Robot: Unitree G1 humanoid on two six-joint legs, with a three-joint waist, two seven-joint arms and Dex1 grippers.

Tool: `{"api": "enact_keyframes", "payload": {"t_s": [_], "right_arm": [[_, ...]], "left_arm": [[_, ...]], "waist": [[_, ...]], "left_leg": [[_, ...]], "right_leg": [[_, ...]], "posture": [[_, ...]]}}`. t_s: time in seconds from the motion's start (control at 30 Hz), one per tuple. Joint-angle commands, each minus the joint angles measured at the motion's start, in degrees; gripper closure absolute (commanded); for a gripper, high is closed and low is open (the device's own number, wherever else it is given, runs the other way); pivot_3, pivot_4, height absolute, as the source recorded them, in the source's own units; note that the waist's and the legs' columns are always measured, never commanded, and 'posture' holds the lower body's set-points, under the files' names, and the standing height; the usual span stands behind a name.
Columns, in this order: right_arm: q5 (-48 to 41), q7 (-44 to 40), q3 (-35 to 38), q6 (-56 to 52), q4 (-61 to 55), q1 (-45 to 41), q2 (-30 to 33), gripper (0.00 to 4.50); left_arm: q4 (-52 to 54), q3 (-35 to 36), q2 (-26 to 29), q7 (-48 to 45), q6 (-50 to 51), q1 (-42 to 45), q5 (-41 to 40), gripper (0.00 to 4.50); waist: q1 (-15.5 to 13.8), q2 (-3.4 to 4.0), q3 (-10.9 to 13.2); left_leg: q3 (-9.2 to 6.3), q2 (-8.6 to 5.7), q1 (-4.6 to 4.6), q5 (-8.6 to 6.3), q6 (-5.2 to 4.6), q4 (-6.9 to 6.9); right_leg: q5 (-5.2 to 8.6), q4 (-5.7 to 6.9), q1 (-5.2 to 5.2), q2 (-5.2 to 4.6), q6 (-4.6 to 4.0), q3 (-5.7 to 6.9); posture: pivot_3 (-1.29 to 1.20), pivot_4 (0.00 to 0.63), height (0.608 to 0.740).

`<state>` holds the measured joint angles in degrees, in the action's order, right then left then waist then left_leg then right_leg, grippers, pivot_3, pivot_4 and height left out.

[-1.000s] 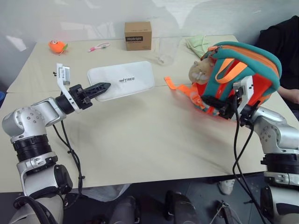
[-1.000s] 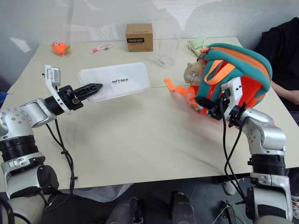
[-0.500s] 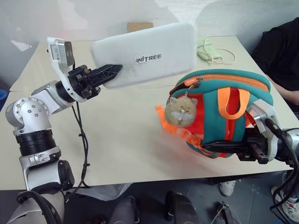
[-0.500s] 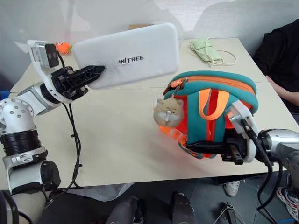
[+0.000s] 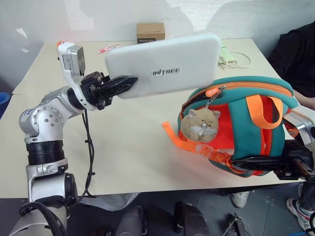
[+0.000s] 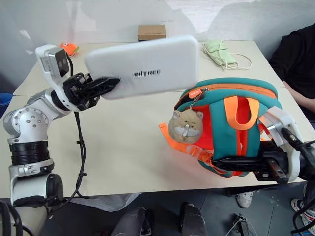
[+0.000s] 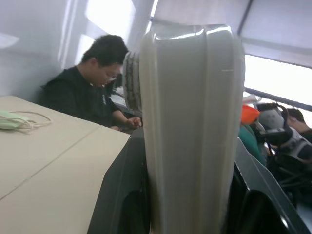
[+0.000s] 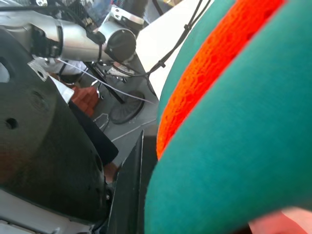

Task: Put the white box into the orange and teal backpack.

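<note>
My left gripper will let go of the white box inside the backpack's main pocket (image 5: 234, 109), behind the front with the hamster charm.
My left gripper (image 5: 129, 81) is shut on the left end of the white box (image 5: 167, 64), a long flat case with dark lettering. It holds the box up in the air, nearly level. The box's right end hangs just above the top left of the orange and teal backpack (image 5: 246, 132). The backpack stands upright at the table's near right edge, with a tan plush hamster charm (image 5: 199, 125) dangling on its front. My right gripper (image 5: 246, 162) is shut on the backpack's lower edge. The left wrist view looks along the box's edge (image 7: 192, 131) between the black fingers.
A small brown cardboard box (image 5: 150, 31), a pink item (image 5: 106, 48) and an orange toy (image 6: 69, 47) lie at the table's far side. A pale green mask (image 6: 221, 51) lies at the far right. A person in black (image 5: 298, 54) sits at the right. Bare tabletop (image 5: 123, 147) lies between my arms.
The left gripper has lifted the white box off the table and swung it right, toward the backpack. The right gripper has pulled the backpack back to the near table edge.
</note>
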<state>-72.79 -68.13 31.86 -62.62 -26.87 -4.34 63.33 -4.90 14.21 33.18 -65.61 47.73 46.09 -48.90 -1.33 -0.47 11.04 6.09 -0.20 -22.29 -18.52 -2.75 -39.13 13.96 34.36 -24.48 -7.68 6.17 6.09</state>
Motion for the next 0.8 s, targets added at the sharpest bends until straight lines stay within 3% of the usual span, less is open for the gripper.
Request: {"api": "enact_keyframes", "payload": {"t_s": [0.03,0.27,0.8], "right_arm": [[-1.6,1.0,0.9,0.7,0.5,-1.7,0.5,4.47],[-1.8,0.8,0.1,0.4,1.5,-2.8,1.0,4.47],[-8.7,-0.9,4.9,-2.6,-2.3,0.5,3.2,4.47]], "left_arm": [[2.2,-2.7,1.7,-3.7,-4.4,-1.0,2.7,3.22],[-3.7,-9.5,-1.6,-2.6,-20.3,1.9,14.6,3.22],[-10.9,-9.5,-2.1,-6.5,-24.4,7.6,15.7,3.22]], "waist": [[-0.1,0.00,0.0],[-1.0,-0.03,0.0],[-1.7,-0.03,0.0]], "left_leg": [[0.00,0.01,0.00,0.00,0.00,0.00],[-0.05,-0.04,-0.02,0.00,-0.09,-0.04],[-0.01,-0.02,-0.15,-0.04,-0.24,-0.05]], "right_leg": [[0.00,0.00,0.00,0.00,0.00,0.00],[-0.14,-0.42,0.10,-0.12,-0.04,0.03],[-0.32,-0.46,0.09,-0.07,0.03,0.11]], "posture": [[0.00,0.150,0.740],[0.00,0.150,0.740],[0.00,0.150,0.740]]}}
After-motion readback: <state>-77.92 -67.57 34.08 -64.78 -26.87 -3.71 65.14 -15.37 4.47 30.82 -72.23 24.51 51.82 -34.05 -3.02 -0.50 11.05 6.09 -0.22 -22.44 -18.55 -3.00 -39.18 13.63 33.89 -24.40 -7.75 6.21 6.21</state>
